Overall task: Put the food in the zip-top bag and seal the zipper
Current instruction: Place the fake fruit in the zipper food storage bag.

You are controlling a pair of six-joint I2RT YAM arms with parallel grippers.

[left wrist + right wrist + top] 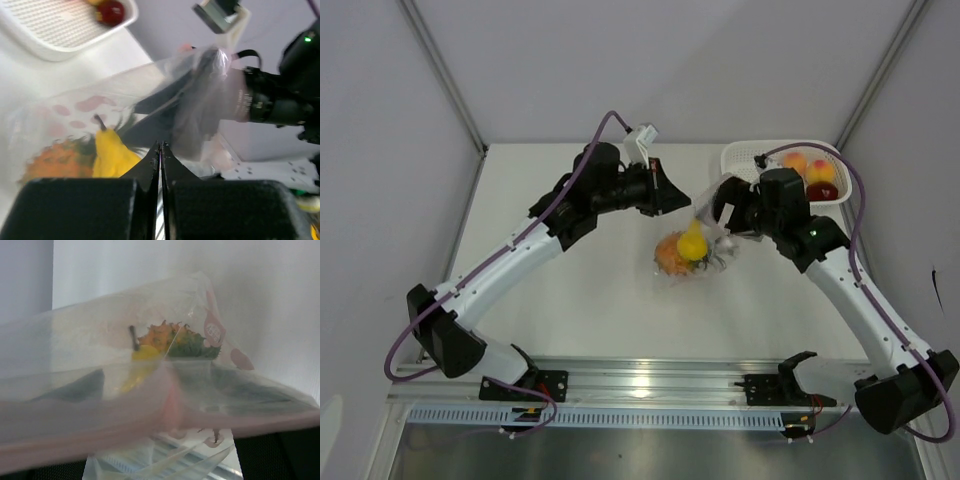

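The left gripper's fingers are closed short of the bag's opening around the right gripper, so the robot should open them, move nearer and pinch the pink zipper strip [236, 97].
The clear zip-top bag [705, 255] hangs between both grippers over the table. Inside it are the orange pineapple [670, 255] and the yellow fruit [692, 243]; both also show in the left wrist view, pineapple [55, 160] and yellow fruit [112, 152]. My left gripper [686, 197] is shut at the bag's upper edge, its jaws [160, 146] pressed together. My right gripper [720, 215] is spread open inside the bag's mouth [217, 57]. In the right wrist view the pink zipper strip [175, 410] crosses close in front and hides my fingers.
A white mesh basket [735, 160] stands at the back right, holding two peaches [795, 162] and a dark red apple [822, 191]. It also shows in the left wrist view [60, 35]. Grey walls close the back and sides.
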